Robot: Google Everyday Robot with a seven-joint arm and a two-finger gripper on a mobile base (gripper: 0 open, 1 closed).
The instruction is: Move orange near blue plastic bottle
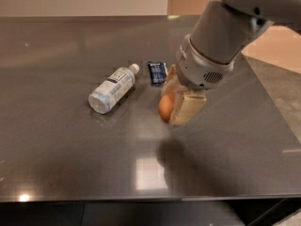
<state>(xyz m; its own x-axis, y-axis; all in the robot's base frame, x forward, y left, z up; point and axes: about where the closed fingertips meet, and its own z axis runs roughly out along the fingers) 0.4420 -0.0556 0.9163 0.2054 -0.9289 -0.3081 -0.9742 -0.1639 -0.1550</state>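
Observation:
Next, I release the orange on the dark table (131, 103), close beside the blue plastic bottle's lower half.
The orange (165, 108) is a round orange fruit held between the tan fingers (188, 108) of my gripper (175, 103), lifted a little above the dark table with its shadow below. The gripper is shut on it at mid-table. The blue plastic bottle (112, 88), pale with a white cap and a dark-marked label, lies on its side to the left of the orange, about a hand's width away.
A flat dark blue packet (157, 73) lies just behind the gripper, right of the bottle's cap. The dark table (70, 145) ends at a front edge near the bottom and a right edge beside my arm (221, 36).

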